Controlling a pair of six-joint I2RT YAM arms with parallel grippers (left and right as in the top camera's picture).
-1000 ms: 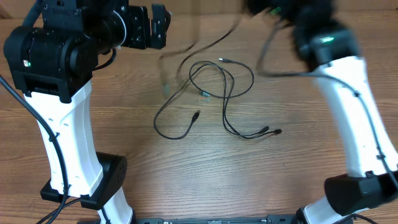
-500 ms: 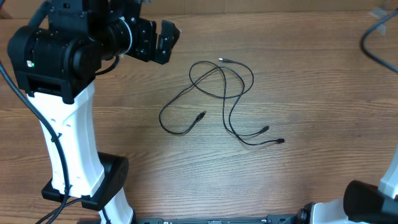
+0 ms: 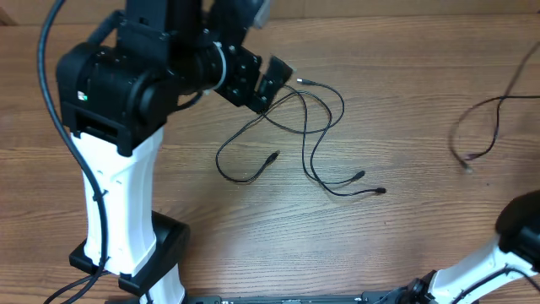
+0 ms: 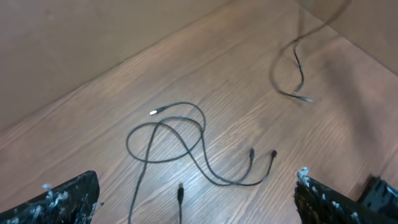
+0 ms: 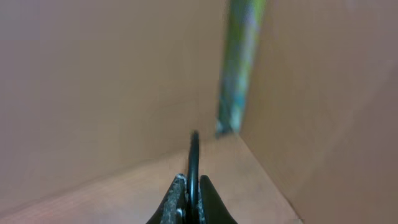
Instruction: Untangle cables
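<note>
Next, I release the thin black cable from my right gripper on the bare wood (image 3: 509, 66) near the cardboard sides' corner.
Two thin black cables (image 3: 341, 108) lie in loose crossed loops on the wooden table's middle, plug ends pointing different ways, mostly to the right. In the left wrist view the same loops (image 4: 186, 104) lie just ahead of my left gripper (image 4: 196, 200), which hovers over them with its jaws wide apart and nothing between them. That left gripper (image 3: 268, 78) sits at the loops' upper-left edge in the overhead view. My right gripper (image 5: 191, 194) is shut on another black cable (image 5: 194, 155). That cable (image 3: 460, 131) dangles at the far right, apart from the others.
Brown cardboard walls close off the table's back and right side (image 4: 74, 56). The left arm's white column (image 3: 118, 194) stands at the front left. Part of the right arm (image 3: 523, 232) shows at the bottom right corner.
The right arm swung out of the overhead view, carrying one cable off the pile to the far right. The left gripper moved right to the edge of the loops, still open.
</note>
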